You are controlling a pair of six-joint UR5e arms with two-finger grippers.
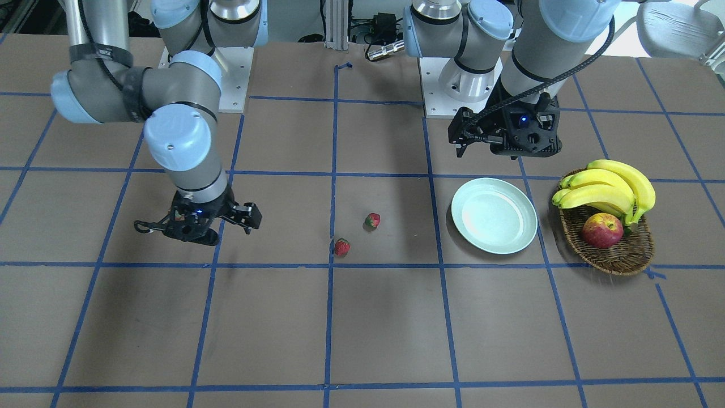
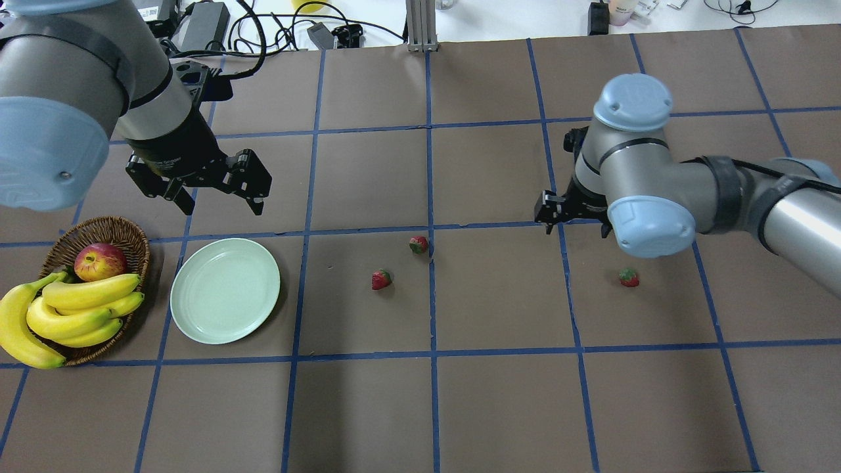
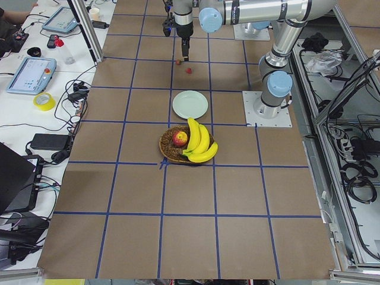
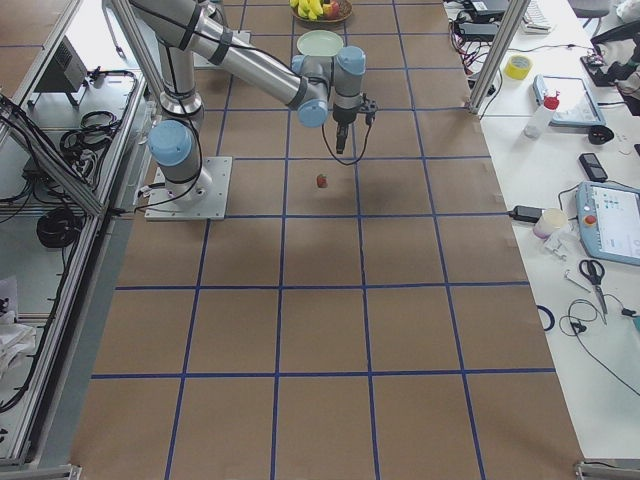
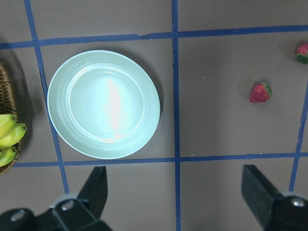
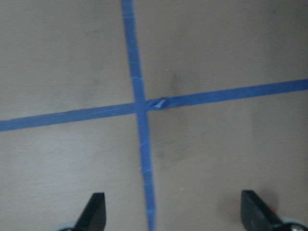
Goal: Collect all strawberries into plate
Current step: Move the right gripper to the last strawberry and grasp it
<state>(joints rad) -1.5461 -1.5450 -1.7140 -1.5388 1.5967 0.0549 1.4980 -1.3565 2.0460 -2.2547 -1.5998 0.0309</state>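
My right gripper needs to close on the sides of the third strawberry (image 1: 179, 217) (image 6: 273, 210), the one nearest to it, before it takes the two strawberries in the middle of the table.
Two strawberries lie mid-table: one (image 2: 418, 244) (image 1: 372, 220) and one (image 2: 381, 279) (image 1: 341, 247). A third strawberry (image 2: 629, 278) lies further right, close to my right gripper (image 2: 575, 223). That gripper is open and empty and hovers over a tape cross, as the right wrist view (image 6: 173, 211) shows. The pale mint-green plate (image 2: 225, 290) (image 1: 494, 215) (image 5: 103, 103) is empty. My left gripper (image 2: 220, 197) (image 5: 175, 192) is open and empty, and hovers just beyond the plate's far edge. The left wrist view shows two strawberries (image 5: 260, 92) right of the plate.
A brown wicker basket (image 2: 105, 228) (image 1: 617, 262) stands left of the plate. It holds bananas (image 2: 72, 309) and a red-yellow apple (image 2: 100, 261). Blue tape lines grid the brown table. Cables and a power brick lie at the far edge.
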